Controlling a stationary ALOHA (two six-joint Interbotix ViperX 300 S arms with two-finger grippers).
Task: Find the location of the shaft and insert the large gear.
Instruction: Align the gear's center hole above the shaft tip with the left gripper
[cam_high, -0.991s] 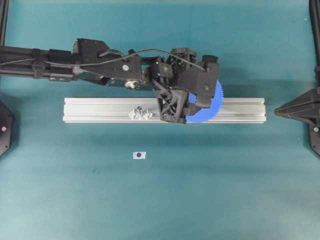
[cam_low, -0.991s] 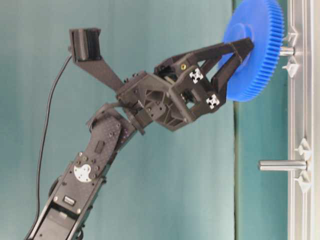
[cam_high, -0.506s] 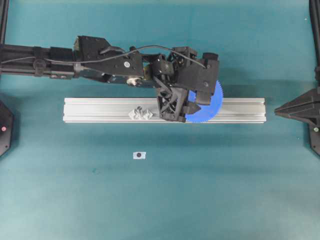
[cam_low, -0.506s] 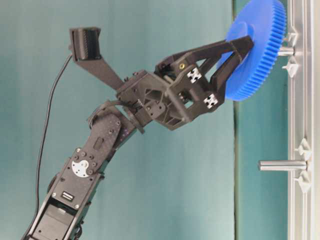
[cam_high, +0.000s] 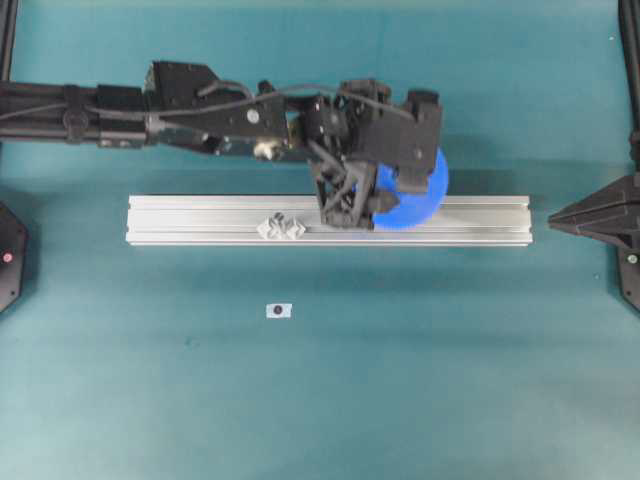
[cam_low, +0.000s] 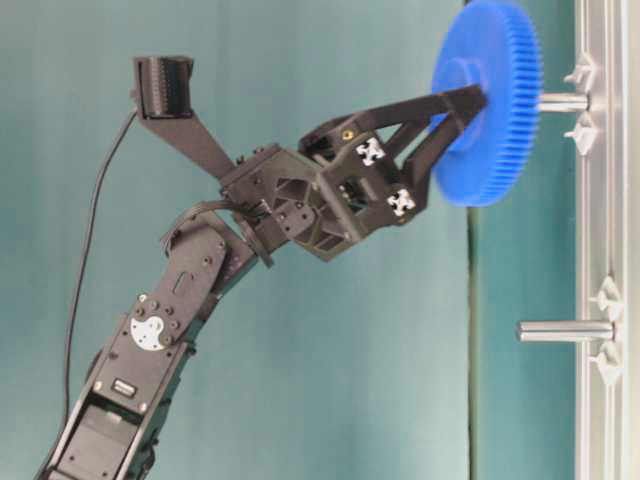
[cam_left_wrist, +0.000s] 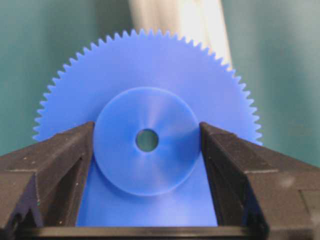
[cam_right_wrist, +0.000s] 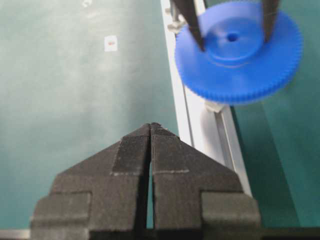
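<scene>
Next, my left gripper lets go of the large gear on the aluminium bar's shaft pin (cam_high: 401, 199), where that pin is in line with the gear's hub.
The large gear (cam_left_wrist: 150, 70), a bright blue toothed disc, is held by its raised hub between the fingers of my left gripper (cam_left_wrist: 147, 137). It also shows from overhead (cam_high: 420, 190) and from the side (cam_low: 490, 100). Two look-alike grey shaft pins stand on the aluminium rail (cam_high: 200, 215). One pin (cam_low: 562, 101) sticks out just beyond the gear's face, in line with its hub. The gear's centre hole shows teal, with no pin in it. The other pin (cam_low: 565, 329) stands free between clear mounts (cam_high: 281, 227). My right gripper (cam_right_wrist: 151, 125) is shut and empty, off the rail's end (cam_high: 556, 213).
A small white tag with a dark dot (cam_high: 278, 310) lies on the teal table in front of the rail, and also shows in the right wrist view (cam_right_wrist: 111, 43). The left arm (cam_high: 200, 120) reaches in from the left, behind the rail.
My left gripper has drawn the gear away from the rail, so more of the pin shows. From overhead the gear has shifted toward the far side. The right arm has not moved.
</scene>
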